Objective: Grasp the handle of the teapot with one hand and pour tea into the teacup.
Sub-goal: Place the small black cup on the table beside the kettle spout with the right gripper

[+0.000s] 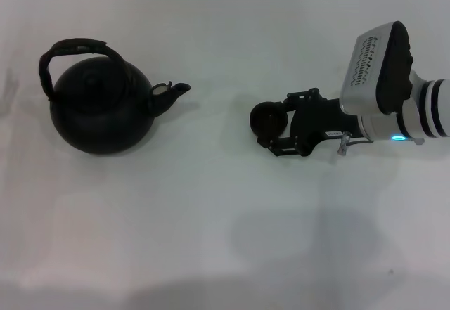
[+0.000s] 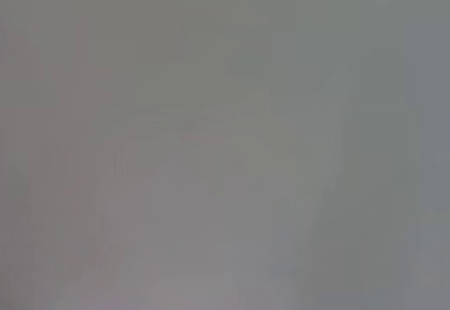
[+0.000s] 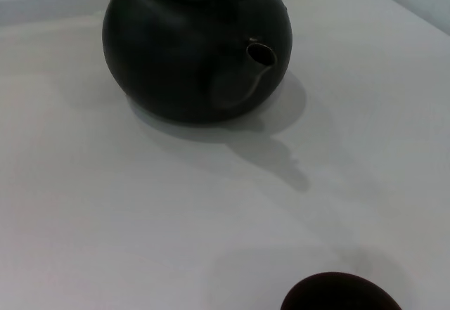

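Observation:
The rear side of the handle [image 1: 45, 79] of the matte-black teapot, opposite the teapot's spout, is the next place for my left gripper to close.
The matte-black teapot [image 1: 102, 113] stands on the white table at the left, its arched handle [image 1: 77, 48] upright and its spout [image 1: 172, 92] pointing right. In the right wrist view the teapot [image 3: 190, 50] faces me spout-first. The small dark teacup [image 1: 268, 120] sits between the fingers of my right gripper [image 1: 280, 123], which is shut on it at the right of the table, well apart from the spout. Only the teacup's rim [image 3: 341, 292] shows in the right wrist view. My left gripper is out of view; the left wrist view is a blank grey.
The white table [image 1: 211, 204] stretches between teapot and teacup. My right arm's silver wrist housing [image 1: 376, 67] reaches in from the right edge and casts a faint shadow [image 1: 295, 233] on the table.

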`<action>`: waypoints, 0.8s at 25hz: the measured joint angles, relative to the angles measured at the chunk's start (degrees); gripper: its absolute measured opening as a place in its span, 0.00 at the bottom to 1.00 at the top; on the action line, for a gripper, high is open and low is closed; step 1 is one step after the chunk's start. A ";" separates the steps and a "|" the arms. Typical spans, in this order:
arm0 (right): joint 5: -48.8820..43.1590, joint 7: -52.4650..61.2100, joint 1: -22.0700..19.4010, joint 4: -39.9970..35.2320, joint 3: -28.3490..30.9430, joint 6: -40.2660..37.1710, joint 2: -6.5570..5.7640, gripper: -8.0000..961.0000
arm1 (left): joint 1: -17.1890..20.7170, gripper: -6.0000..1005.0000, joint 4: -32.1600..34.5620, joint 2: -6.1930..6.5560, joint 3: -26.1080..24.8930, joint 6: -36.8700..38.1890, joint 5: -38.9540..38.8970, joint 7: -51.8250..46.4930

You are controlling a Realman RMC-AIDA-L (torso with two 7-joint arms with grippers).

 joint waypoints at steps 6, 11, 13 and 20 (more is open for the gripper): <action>0.00 -0.01 -0.04 0.08 0.02 0.04 -0.04 0.75 | -0.13 0.86 -0.47 0.02 0.00 -0.01 0.00 0.00; 0.00 0.17 -0.02 0.15 -0.01 0.05 -0.17 0.82 | -0.20 0.86 -0.54 0.06 0.00 -0.01 -0.01 0.00; -0.02 0.23 0.03 0.18 0.00 0.11 -0.21 0.83 | -0.20 0.86 -0.53 0.06 0.00 -0.01 -0.01 0.00; -0.15 0.47 0.01 0.28 0.42 0.41 -0.35 0.85 | -0.21 0.86 -0.54 0.06 0.00 -0.01 -0.01 0.00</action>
